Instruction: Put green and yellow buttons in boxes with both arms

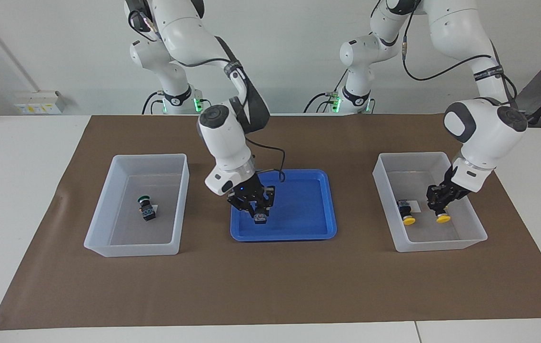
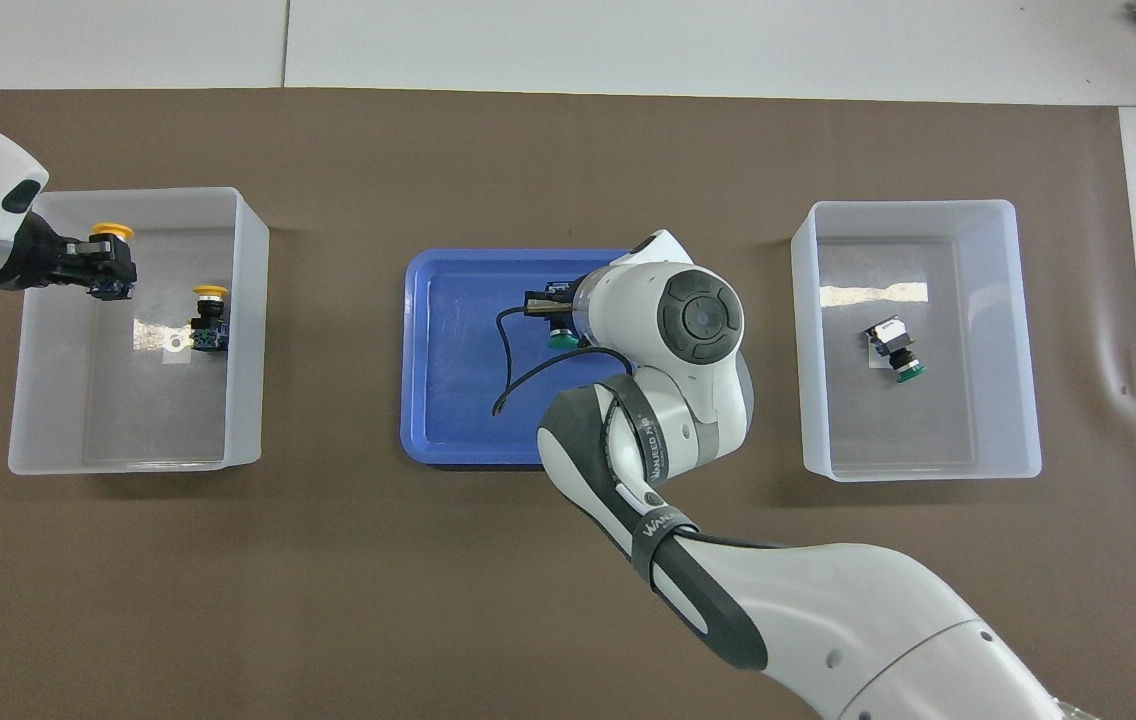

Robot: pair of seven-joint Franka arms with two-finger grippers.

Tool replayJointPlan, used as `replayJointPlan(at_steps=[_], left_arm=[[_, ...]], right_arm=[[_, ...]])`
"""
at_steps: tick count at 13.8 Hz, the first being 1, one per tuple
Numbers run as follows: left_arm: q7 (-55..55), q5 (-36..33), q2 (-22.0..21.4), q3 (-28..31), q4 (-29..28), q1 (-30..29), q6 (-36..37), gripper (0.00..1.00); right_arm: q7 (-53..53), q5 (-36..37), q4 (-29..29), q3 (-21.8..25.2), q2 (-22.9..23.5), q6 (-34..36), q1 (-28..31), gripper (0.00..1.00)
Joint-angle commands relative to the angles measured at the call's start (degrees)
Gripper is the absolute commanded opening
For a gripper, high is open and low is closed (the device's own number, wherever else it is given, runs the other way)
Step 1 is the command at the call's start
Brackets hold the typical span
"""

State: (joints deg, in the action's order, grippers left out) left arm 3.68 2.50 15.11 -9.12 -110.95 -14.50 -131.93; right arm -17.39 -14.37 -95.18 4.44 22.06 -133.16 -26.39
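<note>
I need to use my right gripper to set the green button down on the bottom of the box, close beside the other green button (image 2: 882, 388).
My left gripper (image 1: 438, 208) is shut on a yellow button (image 1: 443, 218), cap toward the facing camera, low inside the box (image 1: 435, 247) at the left arm's end. From overhead this gripper (image 2: 108, 275) and its yellow button (image 2: 112, 232) show in that box (image 2: 128, 462). A second yellow button (image 1: 407, 213) (image 2: 209, 322) lies on the box floor beside it. My right gripper (image 1: 256, 211) (image 2: 548, 305) is shut on a green button (image 1: 260, 217) (image 2: 560, 341) over the blue tray (image 1: 308, 228). Another green button (image 1: 146, 208) (image 2: 896, 352) lies in the box (image 1: 132, 250) (image 2: 918, 470) at the right arm's end.
The blue tray (image 2: 448, 400) sits mid-table between the two boxes, all on a brown mat. The right arm's black cable hangs over the tray. White tabletop borders the mat.
</note>
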Motion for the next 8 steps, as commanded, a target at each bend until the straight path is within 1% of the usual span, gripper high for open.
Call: replayJointPlan(at_steps=[1, 2, 3, 4, 5, 6, 7, 8], left_arm=[[0.63, -0.48, -2.01, -0.2, -3.05, -0.26, -1.75, 0.15], [0.63, -0.48, -2.01, -0.2, -2.96, -0.26, -1.66, 0.4], [0.63, -0.48, -1.92, -0.2, -2.7, -0.26, -1.4, 0.8], [0.63, -0.57, -1.84, -0.2, -2.09, -0.18, -0.87, 0.96], [0.63, -0.57, -1.58, -0.2, -0.78, 0.08, 0.87, 1.0], [0.54, -0.83, -1.4, -0.2, 1.24, 0.35, 3.59, 1.0], [0.54, -0.83, -1.22, -0.2, 3.96, 0.52, 7.35, 1.0], [0.45, -0.83, -1.13, -0.2, 6.77, 0.61, 11.39, 1.0]], right_arm=[[11.18, 0.93, -1.32, -0.75, -5.88, 9.81, 7.12, 0.0], [17.15, 1.01, -1.67, -0.75, -6.94, 12.98, 9.93, 0.0], [23.3, 1.1, -2.37, -0.75, -7.9, 15.62, 12.83, 0.0], [29.63, 1.36, -3.69, -0.75, -8.43, 17.56, 15.56, 0.0], [36.56, 1.45, -6.4, -0.75, -9.75, 17.84, 18.11, 0.0], [40.9, 1.45, -9.21, -0.75, -10.8, 17.41, 19.7, 0.0], [43.99, 1.71, -12.89, -0.75, -12.29, 16.45, 21.11, 0.0], [46.28, 2.41, -16.76, -0.75, -13.7, 13.74, 22.34, 0.0]])
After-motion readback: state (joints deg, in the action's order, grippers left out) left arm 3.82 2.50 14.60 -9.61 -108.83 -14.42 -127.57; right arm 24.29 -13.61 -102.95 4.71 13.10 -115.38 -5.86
